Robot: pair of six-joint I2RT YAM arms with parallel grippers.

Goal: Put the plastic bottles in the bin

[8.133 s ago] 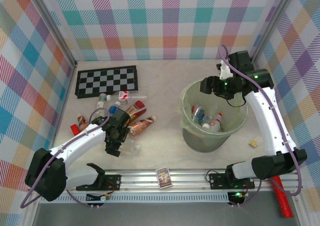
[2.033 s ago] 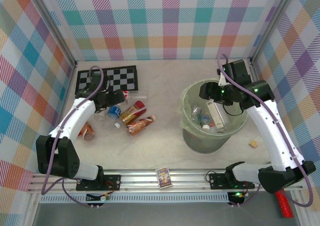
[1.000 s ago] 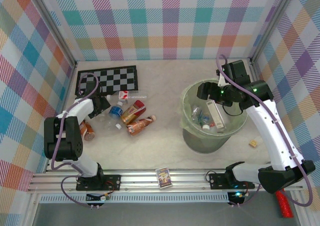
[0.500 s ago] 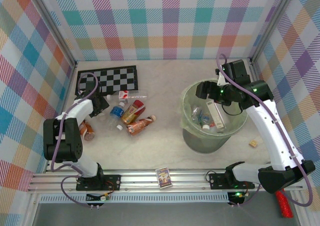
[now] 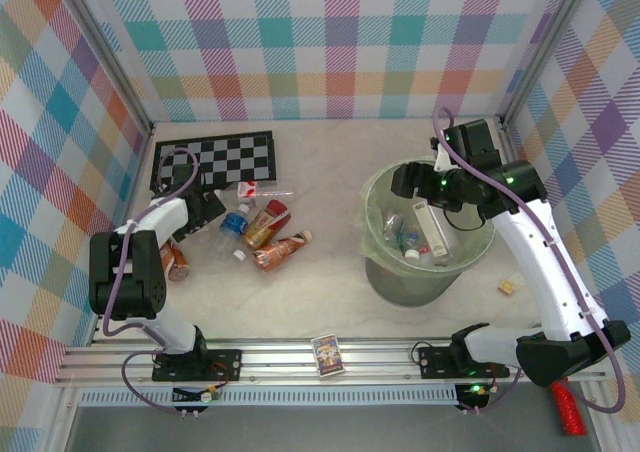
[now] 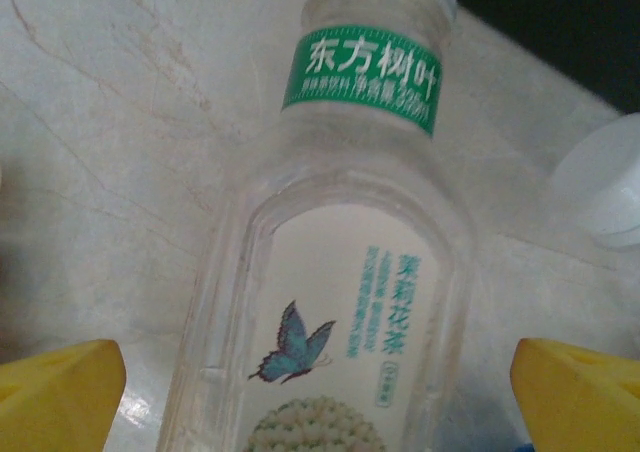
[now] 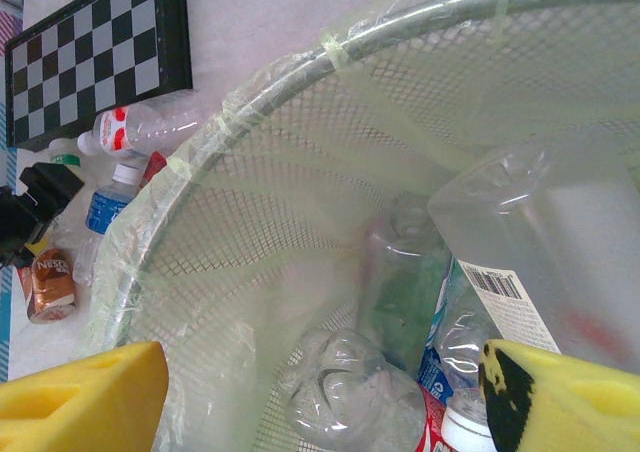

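Observation:
My left gripper is far from the bin, as is the butterfly-label bottle, so it should take its lower body (image 6: 315, 407) and offer the neck end to my right gripper.
A clear plastic bottle (image 6: 340, 272) with a green neck band and a butterfly label lies on the table between my left gripper's (image 6: 320, 402) yellow fingertips (image 6: 55, 392), which stand wide apart and clear of it. From above, the left gripper (image 5: 207, 209) is low by the bottle pile: a blue-label bottle (image 5: 232, 222), orange-brown bottles (image 5: 265, 222) (image 5: 282, 252) (image 5: 177, 262) and a red-white-label one (image 5: 262, 189). My right gripper (image 5: 405, 179) hovers open over the pale green bin (image 5: 400, 282). Inside the bin (image 7: 230, 122) lie several clear bottles (image 7: 370, 402).
A chessboard (image 5: 213, 160) lies behind the pile. A white cap (image 5: 237, 255) sits on the blue-label bottle. A small picture card box (image 5: 328, 353) rests on the front rail, a small tan piece (image 5: 508, 286) right of the bin, and a red stick (image 5: 565, 407) at the front right.
My left gripper's fingers have spread wider around the clear bottle and the blue-label bottle has shifted slightly. The right arm has stayed over the bin.

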